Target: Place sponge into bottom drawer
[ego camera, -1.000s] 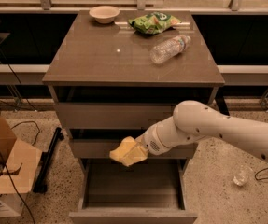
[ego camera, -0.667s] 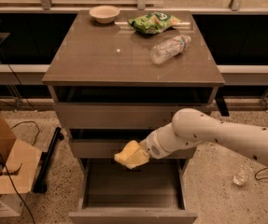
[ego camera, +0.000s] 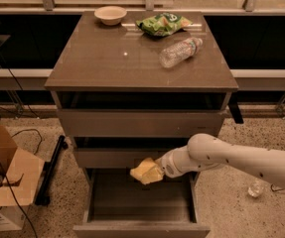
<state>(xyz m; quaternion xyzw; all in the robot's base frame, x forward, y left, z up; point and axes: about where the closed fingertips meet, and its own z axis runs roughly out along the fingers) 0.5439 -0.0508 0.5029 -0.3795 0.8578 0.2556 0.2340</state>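
The sponge, now hanging well above that drawer's middle, will be let go by my gripper on the middle of the bottom drawer's bare inside [ego camera: 144, 195].
The sponge [ego camera: 147, 169], a pale-yellow foam block, is held at the tip of my gripper [ego camera: 141, 173], which is shut on it. My white arm reaches in from the right, in front of the cabinet. The sponge hangs well above the middle of the bottom drawer [ego camera: 132, 200]. That drawer is pulled out wide, and the part of its inside that shows holds nothing. The sponge sits in front of the middle drawer [ego camera: 112, 157].
On the cabinet top stand a bowl [ego camera: 110, 14], a green chip bag [ego camera: 163, 24] and a lying plastic bottle [ego camera: 180, 52]. An open cardboard box [ego camera: 5, 180] and a black bar [ego camera: 51, 171] lie on the floor at the left. The top drawer [ego camera: 132, 123] is nearly closed.
My gripper has moved down and a little to the right with the sponge, lower over the open bottom drawer.
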